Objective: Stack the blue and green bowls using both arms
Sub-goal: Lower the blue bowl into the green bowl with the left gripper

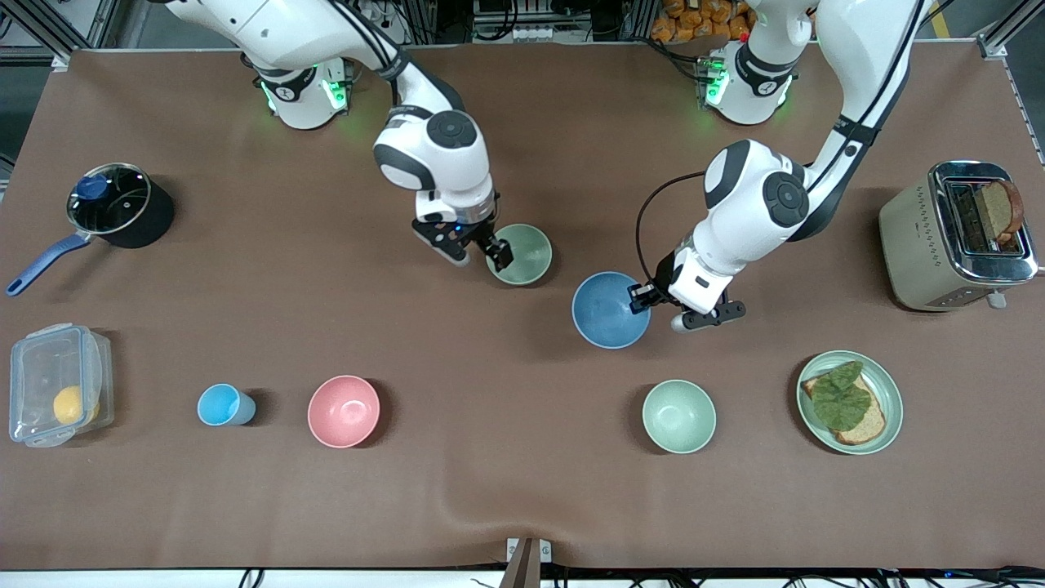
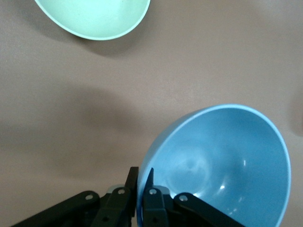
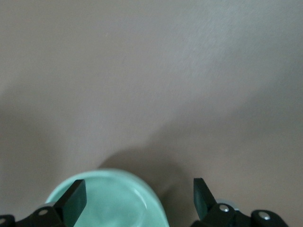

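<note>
My left gripper is holding the blue bowl. Next, I let go of it inside the green bowl (image 1: 530, 253) that is beside my right gripper.
The blue bowl (image 1: 608, 310) is at mid-table, and my left gripper (image 1: 639, 298) is shut on its rim at the side toward the left arm's end. In the left wrist view the blue bowl (image 2: 222, 165) hangs tilted, with its rim pinched in the left gripper (image 2: 142, 174). The green bowl (image 1: 522, 253) rests on the table, farther from the front camera and toward the right arm's end. My right gripper (image 1: 480, 253) stands open at its rim. In the right wrist view one fingertip (image 3: 75, 196) is over the green bowl (image 3: 109, 203) and the other is outside it.
A paler mint bowl (image 1: 678, 416) (image 2: 94, 16), a pink bowl (image 1: 344, 411) and a light-blue cup (image 1: 224, 405) stand nearer the front camera. A green plate with bread (image 1: 891, 408) and a toaster (image 1: 955, 237) are at the left arm's end. A pot (image 1: 114, 208) and a clear container (image 1: 57, 396) are at the right arm's end.
</note>
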{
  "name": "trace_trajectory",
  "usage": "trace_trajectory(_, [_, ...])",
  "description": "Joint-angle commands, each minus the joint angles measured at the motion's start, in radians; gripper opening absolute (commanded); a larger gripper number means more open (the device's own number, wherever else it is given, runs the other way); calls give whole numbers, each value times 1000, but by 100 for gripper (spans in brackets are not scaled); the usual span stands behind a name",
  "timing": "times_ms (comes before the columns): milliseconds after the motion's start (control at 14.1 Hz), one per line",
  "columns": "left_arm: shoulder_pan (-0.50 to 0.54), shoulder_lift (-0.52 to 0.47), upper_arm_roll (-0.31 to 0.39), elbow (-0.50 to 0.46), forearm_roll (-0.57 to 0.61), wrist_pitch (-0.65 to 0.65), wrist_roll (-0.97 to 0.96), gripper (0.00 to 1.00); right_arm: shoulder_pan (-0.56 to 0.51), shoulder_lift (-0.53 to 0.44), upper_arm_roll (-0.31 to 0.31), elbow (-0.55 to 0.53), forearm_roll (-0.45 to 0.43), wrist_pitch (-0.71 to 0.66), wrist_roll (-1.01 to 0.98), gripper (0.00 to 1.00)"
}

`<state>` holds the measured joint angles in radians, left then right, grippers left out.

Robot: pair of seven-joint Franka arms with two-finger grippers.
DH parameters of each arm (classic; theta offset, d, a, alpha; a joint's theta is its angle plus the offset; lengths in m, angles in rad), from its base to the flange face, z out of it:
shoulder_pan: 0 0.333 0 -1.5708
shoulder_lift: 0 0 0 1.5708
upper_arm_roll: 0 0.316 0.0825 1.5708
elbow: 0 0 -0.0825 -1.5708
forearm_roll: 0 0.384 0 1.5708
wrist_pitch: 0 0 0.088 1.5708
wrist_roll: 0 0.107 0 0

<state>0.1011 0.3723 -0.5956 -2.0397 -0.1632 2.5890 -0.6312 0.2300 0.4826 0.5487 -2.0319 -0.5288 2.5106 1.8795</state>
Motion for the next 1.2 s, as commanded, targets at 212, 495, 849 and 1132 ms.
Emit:
trace_trajectory(212, [-110, 5, -23, -7, -32, 74, -209, 0, -144, 30, 11, 35, 492, -4, -417, 100])
trace_trajectory(495, [-199, 39, -23, -13, -32, 123, -278, 0, -143, 86, -29, 32, 731, 51, -442, 100])
trace_trajectory(849, [-294, 56, -21, -56, -32, 125, -317, 0, -130, 152, -29, 32, 891, 151, -410, 100])
trace_trajectory(1132, [-314, 74, -20, -71, -32, 125, -332, 0, -103, 168, -29, 29, 992, 201, -411, 100])
